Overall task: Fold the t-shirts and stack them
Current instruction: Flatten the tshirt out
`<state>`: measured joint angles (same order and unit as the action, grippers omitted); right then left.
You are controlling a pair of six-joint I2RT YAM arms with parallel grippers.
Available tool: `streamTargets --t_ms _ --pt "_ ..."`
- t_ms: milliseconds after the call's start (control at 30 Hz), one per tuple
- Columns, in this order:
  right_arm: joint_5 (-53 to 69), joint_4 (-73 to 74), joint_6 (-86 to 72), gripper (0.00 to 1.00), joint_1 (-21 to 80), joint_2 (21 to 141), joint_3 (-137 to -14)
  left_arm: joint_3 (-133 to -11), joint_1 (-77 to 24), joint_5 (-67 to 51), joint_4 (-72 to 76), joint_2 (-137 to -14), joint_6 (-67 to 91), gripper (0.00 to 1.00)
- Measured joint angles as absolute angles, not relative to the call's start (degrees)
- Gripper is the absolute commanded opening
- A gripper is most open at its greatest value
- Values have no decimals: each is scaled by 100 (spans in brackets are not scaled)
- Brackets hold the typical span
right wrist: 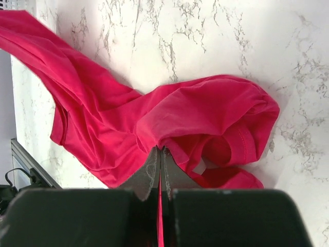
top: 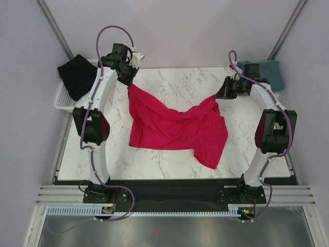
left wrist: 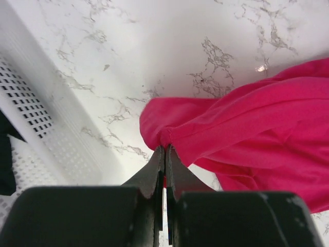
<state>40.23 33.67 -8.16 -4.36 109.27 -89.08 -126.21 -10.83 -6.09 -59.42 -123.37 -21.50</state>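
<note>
My left gripper is holding the crimson t-shirt's far corner while the near corner lies loose, so next I lower the far corner and take the near corner (top: 134, 144).
A crimson red t-shirt (top: 175, 128) (left wrist: 257, 128) (right wrist: 169, 118) lies crumpled across the middle of the marble table. My left gripper (top: 128, 82) (left wrist: 164, 147) is shut on its far left corner, lifting the cloth a little. At the far right, my right gripper (top: 218, 96) (right wrist: 160, 148) is shut on another edge of the same shirt. A black t-shirt (top: 77, 74) hangs over the white wire basket (top: 61, 100) at the far left. A dusty blue-grey t-shirt (top: 267, 72) lies at the table's far right corner.
The basket's white mesh wall (left wrist: 31, 123) stands just left of my left gripper. Bare marble (top: 154, 162) shows in front of the shirt, and the table's near edge (top: 175, 179) runs along a black strip.
</note>
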Motion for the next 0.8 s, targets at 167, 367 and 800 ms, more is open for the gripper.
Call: streamTargets --t_ms 167,367,800 --pt "3966 3424 -812 0 -521 10783 -8917 -12608 -1083 -541 -5942 -11883 -2150 2" --pt "3712 3599 -757 0 -801 10363 -9542 -12324 -1083 -574 -5907 -11096 -2226 2" --pt "3841 3675 -681 0 -1227 8193 -9607 -10167 -1083 -1208 -5870 -8248 -2097 2"
